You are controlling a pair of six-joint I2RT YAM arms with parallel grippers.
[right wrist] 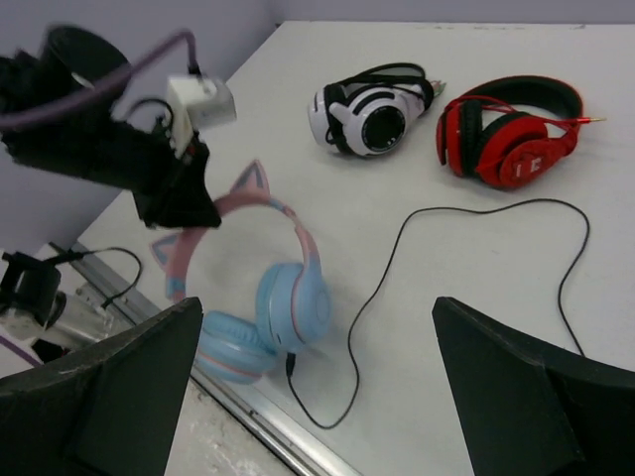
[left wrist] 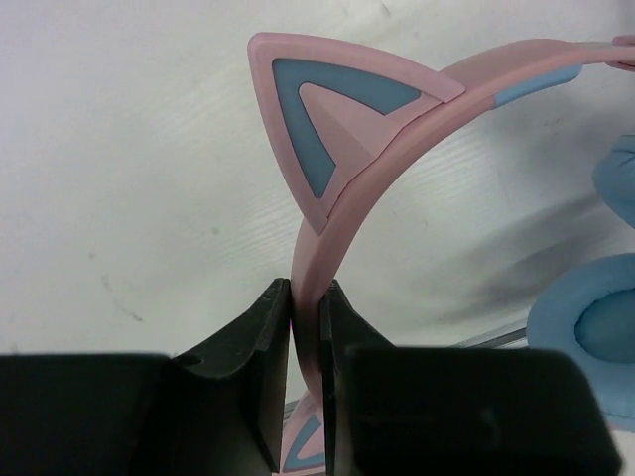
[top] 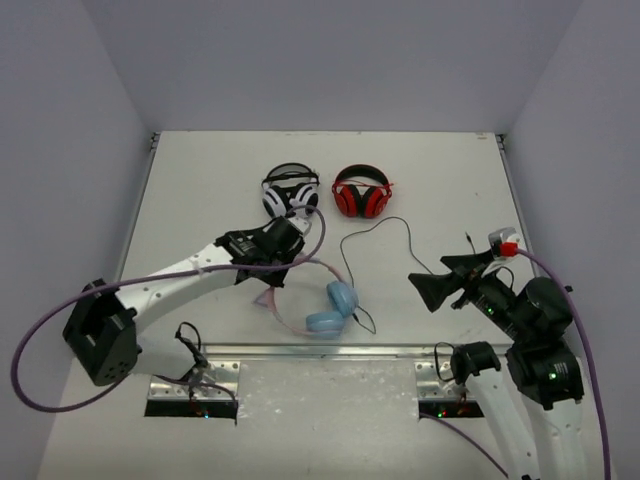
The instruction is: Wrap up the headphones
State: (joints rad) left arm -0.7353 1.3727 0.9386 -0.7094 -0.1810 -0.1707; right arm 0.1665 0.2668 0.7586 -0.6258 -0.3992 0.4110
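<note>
Next, my right gripper grabs the black cable's part [top: 351,284] [right wrist: 358,315] beside the light blue ear cups, just past the small loop where the cable starts.
The headphones [top: 330,310] have a pink headband with cat ears and light blue ear cups, and lie near the table's front edge. My left gripper [top: 274,268] is shut on the pink headband [left wrist: 342,233] just below one cat ear [left wrist: 327,129]. The ear cups [right wrist: 293,302] rest on the table. The thin black cable [top: 385,228] runs loose from the cups, looping back and right across the table [right wrist: 397,248]. My right gripper [top: 446,277] is open and empty, hovering right of the headphones and above the cable [right wrist: 316,309].
White-and-black headphones [top: 290,192] and red-and-black headphones [top: 361,192] sit side by side at the back middle, also seen in the right wrist view [right wrist: 369,114] [right wrist: 506,139]. A metal rail [top: 330,350] runs along the table's front edge. Walls enclose the table.
</note>
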